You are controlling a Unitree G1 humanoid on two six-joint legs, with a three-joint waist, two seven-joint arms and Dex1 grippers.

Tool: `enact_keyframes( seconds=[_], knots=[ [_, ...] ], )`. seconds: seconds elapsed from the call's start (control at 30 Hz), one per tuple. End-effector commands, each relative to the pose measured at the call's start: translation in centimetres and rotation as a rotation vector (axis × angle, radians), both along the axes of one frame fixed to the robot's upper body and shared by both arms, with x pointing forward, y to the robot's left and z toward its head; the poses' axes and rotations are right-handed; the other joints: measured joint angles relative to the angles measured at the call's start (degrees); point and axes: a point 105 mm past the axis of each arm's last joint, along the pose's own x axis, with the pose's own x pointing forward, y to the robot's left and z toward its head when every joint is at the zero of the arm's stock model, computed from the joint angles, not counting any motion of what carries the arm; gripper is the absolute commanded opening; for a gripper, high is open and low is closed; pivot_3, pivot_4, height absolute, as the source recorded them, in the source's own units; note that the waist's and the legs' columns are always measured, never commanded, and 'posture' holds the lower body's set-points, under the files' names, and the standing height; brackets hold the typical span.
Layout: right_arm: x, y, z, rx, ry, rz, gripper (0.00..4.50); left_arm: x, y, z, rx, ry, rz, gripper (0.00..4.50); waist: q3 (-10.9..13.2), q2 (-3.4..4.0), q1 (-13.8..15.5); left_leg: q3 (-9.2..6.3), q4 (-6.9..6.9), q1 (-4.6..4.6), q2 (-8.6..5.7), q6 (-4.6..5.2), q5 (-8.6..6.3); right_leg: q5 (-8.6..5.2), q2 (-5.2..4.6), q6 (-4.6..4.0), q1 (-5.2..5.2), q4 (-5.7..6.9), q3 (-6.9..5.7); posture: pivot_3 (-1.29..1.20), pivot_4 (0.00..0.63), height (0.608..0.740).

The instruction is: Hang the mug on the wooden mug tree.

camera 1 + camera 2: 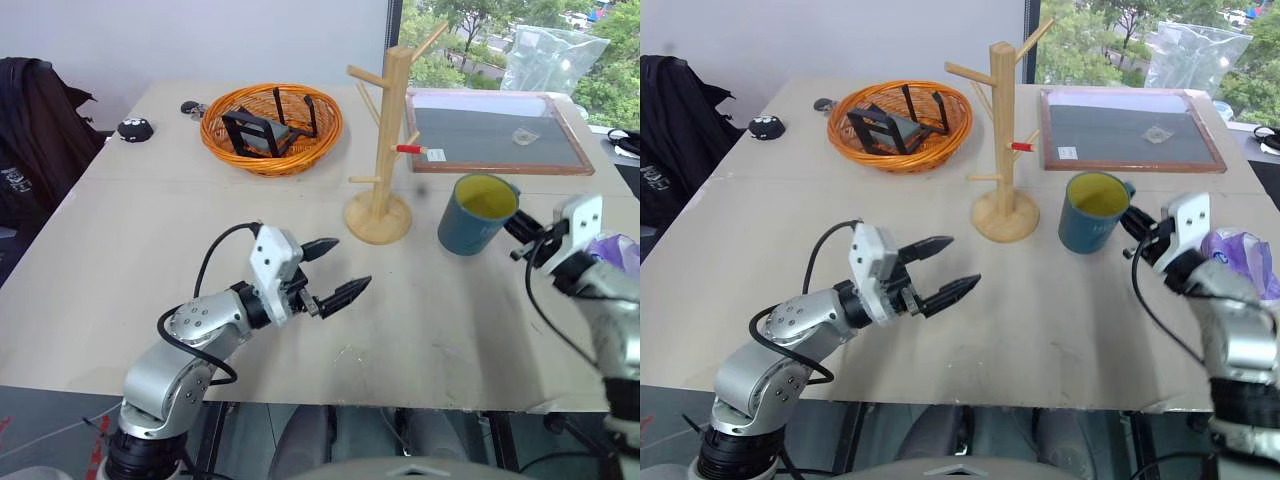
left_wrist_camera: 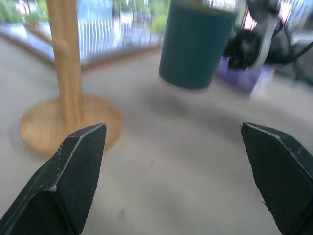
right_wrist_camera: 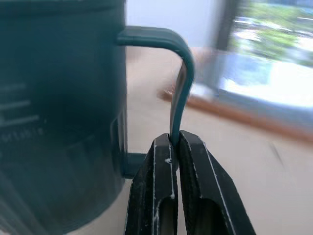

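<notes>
Next, I let go of the teal-blue mug with my right gripper as it hangs from the red-tipped peg [image 1: 385, 190], above the tree's round base.
The teal-blue mug [image 1: 474, 215] with a yellow inside hangs tilted just above the table, right of the wooden mug tree [image 1: 385, 140]. My right gripper [image 1: 519, 232] is shut on the mug's loop handle [image 3: 181, 83]; the right wrist view has both fingers pinching the thin handle. The mug tree stands upright on its round base, with a red-tipped peg [image 1: 407, 148] pointing toward the mug. My left gripper [image 1: 333, 272] is open and empty, hovering over the table in front of the tree's base. In the left wrist view the mug [image 2: 195, 44] appears lifted off the surface.
An orange wicker basket [image 1: 272, 128] holding a black stand sits behind and left of the tree. A wood-framed dark board [image 1: 495, 133] lies at the back right. A small black object [image 1: 134, 128] rests at the far left edge.
</notes>
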Motion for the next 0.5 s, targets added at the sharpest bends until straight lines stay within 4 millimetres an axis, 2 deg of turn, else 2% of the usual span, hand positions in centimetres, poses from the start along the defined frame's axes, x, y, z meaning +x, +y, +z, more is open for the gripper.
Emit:
enact_keyframes(
  seconds=[0.03, 0.13, 0.27, 0.37, 0.5],
  knots=[
    [0.3, 1.8, 3.1, -0.102, -0.011, 0.197, 0.05, -0.9, 0.1, 1.9, -0.064, -0.063, 0.013, 4.5, 0.01, 0.0, 0.01, -0.03, -0.01, -0.01, 0.01, 0.0, 0.0, 0.0, 0.02, -0.01, 0.0, -0.01, -0.02, 0.0, 0.15, 0.737],
    [0.5, 3.0, 5.0, -0.224, 0.002, 0.33, 0.05, -1.1, 0.5, 2.3, -0.096, -0.072, 0.052, 4.5, 0.04, -0.02, 0.03, 0.0, 0.0, -0.03, 0.01, 0.0, 0.0, 0.0, 0.01, -0.01, -0.02, -0.03, 0.0, 0.0, 0.15, 0.737],
    [0.8, 4.3, 6.3, -0.321, 0.012, 0.415, 0.05, -1.2, 1.0, 2.8, -0.129, -0.078, 0.094, 4.5, 0.08, -0.09, 0.34, -0.09, 0.04, -0.17, 0.0, -0.01, 0.0, 0.0, -0.03, -0.01, -0.04, -0.1, -0.11, 0.0, 0.15, 0.737],
    [1.4, 5.4, 7.1, -0.327, 0.036, 0.401, 0.05, -1.6, 1.6, 2.8, -0.137, -0.105, 0.132, 4.5, 0.07, -0.08, 0.3, -0.13, 0.09, -0.4, -0.04, -0.09, 0.05, 0.0, -0.09, 0.0, -0.19, -0.09, -0.16, 0.0, 0.15, 0.737],
    [2.0, 6.4, 7.0, -0.358, 0.054, 0.347, 0.05, -2.3, 1.9, 2.9, -0.144, -0.13, 0.142, 4.5, 0.07, -0.08, 0.42, -0.19, 0.13, -0.73, -0.04, -0.29, 0.17, 0.01, -0.11, 0.0, -0.5, -0.06, -0.22, 0.0, 0.15, 0.737]
  ],
)
